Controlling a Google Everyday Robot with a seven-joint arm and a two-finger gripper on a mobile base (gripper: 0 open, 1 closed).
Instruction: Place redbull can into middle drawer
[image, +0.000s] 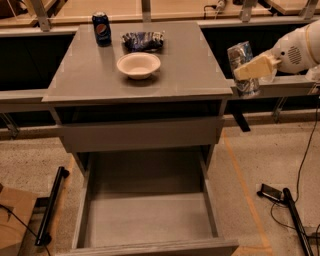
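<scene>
Next, I set the redbull can near the centre of the middle drawer's grey bottom (157, 211).
The redbull can (241, 54), slim and silver-blue, is held in the air just off the right edge of the cabinet top, about level with it. My gripper (245, 71) is shut on it; one cream finger (256, 66) crosses the can's front, and the white arm reaches in from the right. The middle drawer (150, 220) is pulled wide open at the bottom of the view, below and to the left of the can. Its grey floor is bare.
On the cabinet top (90, 75) stand a dark blue Pepsi can (101, 28), a crumpled chip bag (143, 40) and a white bowl (138, 65). A shallower shut drawer front (140, 134) sits above the open drawer. Cables and a black tool (280, 197) lie on the floor at right.
</scene>
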